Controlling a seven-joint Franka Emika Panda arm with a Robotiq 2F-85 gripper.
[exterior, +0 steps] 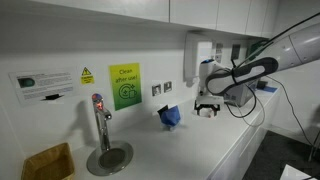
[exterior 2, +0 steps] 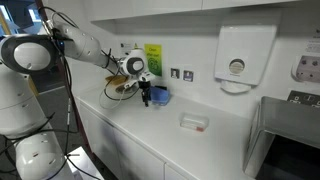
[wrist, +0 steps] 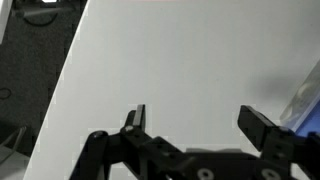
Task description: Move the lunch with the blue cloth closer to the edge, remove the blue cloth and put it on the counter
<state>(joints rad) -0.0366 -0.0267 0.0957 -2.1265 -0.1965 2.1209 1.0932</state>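
Observation:
I should close my gripper on the lunch's clear rim [exterior: 179,117] [wrist: 297,110] next to the blue cloth, on the side toward the front edge of the counter.
The lunch, a clear plastic container with the loose blue cloth [exterior: 170,116], sits on the white counter [exterior: 150,140] near the back wall. It also shows in an exterior view [exterior 2: 158,96]. My gripper [exterior: 206,108] hangs low over the counter beside the lunch, a short gap from it, open and empty. In an exterior view the gripper [exterior 2: 146,98] appears right next to the lunch. In the wrist view the open fingers [wrist: 198,125] frame bare white counter [wrist: 150,60]. The lunch [wrist: 304,103] shows at the right border. The counter's front edge [wrist: 62,85] runs diagonally at the left.
A round steel sink [exterior: 108,157] with a tap [exterior: 100,115] lies further along the counter, next to a yellow-brown box [exterior: 48,160]. A green sign [exterior: 124,86] and a paper dispenser [exterior 2: 237,55] hang on the wall. A small pale container [exterior 2: 194,122] and a grey appliance [exterior 2: 285,135] stand further along.

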